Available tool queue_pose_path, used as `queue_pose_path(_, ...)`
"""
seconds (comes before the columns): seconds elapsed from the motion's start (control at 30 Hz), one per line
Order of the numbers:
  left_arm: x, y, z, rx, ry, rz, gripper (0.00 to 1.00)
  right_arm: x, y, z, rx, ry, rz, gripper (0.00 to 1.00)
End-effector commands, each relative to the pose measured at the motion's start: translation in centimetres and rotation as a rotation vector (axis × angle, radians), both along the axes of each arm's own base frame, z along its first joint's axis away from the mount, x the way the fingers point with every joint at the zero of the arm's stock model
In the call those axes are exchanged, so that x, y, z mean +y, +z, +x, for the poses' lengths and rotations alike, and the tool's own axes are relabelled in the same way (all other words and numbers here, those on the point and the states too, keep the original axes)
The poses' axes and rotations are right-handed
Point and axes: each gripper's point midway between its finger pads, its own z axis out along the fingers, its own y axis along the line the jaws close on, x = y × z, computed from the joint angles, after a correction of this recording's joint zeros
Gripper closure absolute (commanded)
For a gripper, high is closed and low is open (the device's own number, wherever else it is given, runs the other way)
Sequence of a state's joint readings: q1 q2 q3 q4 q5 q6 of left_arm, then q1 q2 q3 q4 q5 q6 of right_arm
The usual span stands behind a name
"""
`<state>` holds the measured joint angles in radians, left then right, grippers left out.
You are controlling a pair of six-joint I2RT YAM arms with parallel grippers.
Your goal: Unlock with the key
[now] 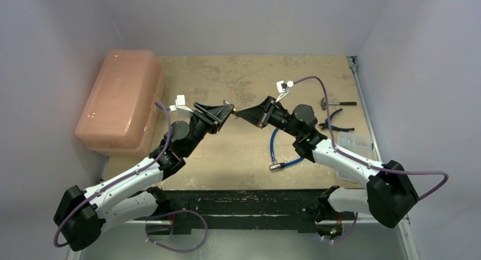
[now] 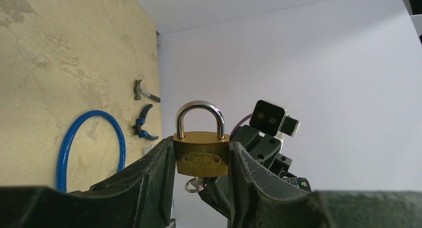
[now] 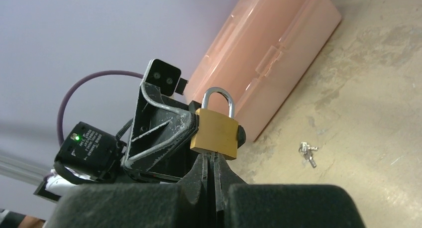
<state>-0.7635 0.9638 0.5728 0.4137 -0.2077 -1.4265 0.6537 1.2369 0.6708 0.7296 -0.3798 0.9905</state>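
Note:
My left gripper is on the padlock's body and the shackle is free above, so next my right gripper lets go of the key, backs off and takes the body (image 2: 201, 147).
A brass padlock (image 2: 201, 157) with a steel shackle (image 2: 200, 108) is held above the table, shackle seated in the body. My left gripper (image 2: 201, 161) is shut on the padlock's sides. My right gripper (image 3: 213, 161) comes from the opposite side with its tips against the padlock's (image 3: 216, 131) underside. It is shut on the key, a thin blade edge between the fingers. The key's ring (image 2: 194, 184) hangs below the padlock's body. In the top view both grippers meet tip to tip at the padlock (image 1: 230, 108) over the middle of the table.
A pink plastic box (image 1: 122, 98) stands at the far left. A blue cable (image 1: 279, 152), blue-handled pliers (image 1: 336, 122) and a small hammer (image 1: 334, 104) lie at the right. A spare bunch of keys (image 3: 308, 152) lies on the table (image 1: 238, 78) near the box.

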Motion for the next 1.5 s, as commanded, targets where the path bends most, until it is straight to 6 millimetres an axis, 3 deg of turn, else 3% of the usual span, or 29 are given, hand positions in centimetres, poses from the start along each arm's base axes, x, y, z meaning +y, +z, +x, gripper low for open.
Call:
queue_pose_path(0.0, -2.2, 6.4, -5.8, -0.216, -0.237, -0.167, 1.0, 0.9, -2.1, 0.5, 0.158, 0.017, -0.055, 1.0)
queue_pose_path(0.33, -1.0, 8.0, -6.4, -0.291, -0.208, -0.219, 1.0, 1.5, -3.1, 0.4, 0.305, 0.044, 0.009, 1.0)
queue_pose_path(0.5, -1.1, 6.9, -5.9, -0.245, -0.195, -0.183, 1.0, 1.4, -1.8, 0.1, 0.23, 0.059, 0.006, 1.0)
queue_pose_path(0.57, -1.4, 5.4, -5.3, -0.183, -0.18, -0.136, 1.0, 1.3, -1.1, -0.1, 0.168, 0.069, -0.01, 1.0)
queue_pose_path(0.7, -0.9, 2.9, -4.1, -0.068, -0.115, -0.051, 1.0, 0.9, -0.4, -0.5, 0.033, 0.068, -0.112, 0.8)
queue_pose_path(0.97, 0.2, 0.7, -2.9, 0.049, -0.028, -0.021, 1.0, -1.7, 1.7, -2.7, -0.258, 0.079, -0.332, 0.43)
queue_pose_path(1.07, 0.0, 0.6, -2.7, 0.056, -0.026, -0.042, 1.0, -2.7, 1.6, -2.8, -0.316, 0.057, -0.415, 0.37)
queue_pose_path(1.27, -0.6, 0.6, -2.5, 0.072, -0.039, -0.061, 1.0, -2.3, 1.4, -3.8, -0.368, 0.119, -0.446, 0.32)
queue_pose_path(1.47, -0.6, 0.2, -2.2, 0.114, -0.028, -0.085, 1.0, -2.1, 0.5, -2.7, -0.38, 0.035, -0.506, 0.26)
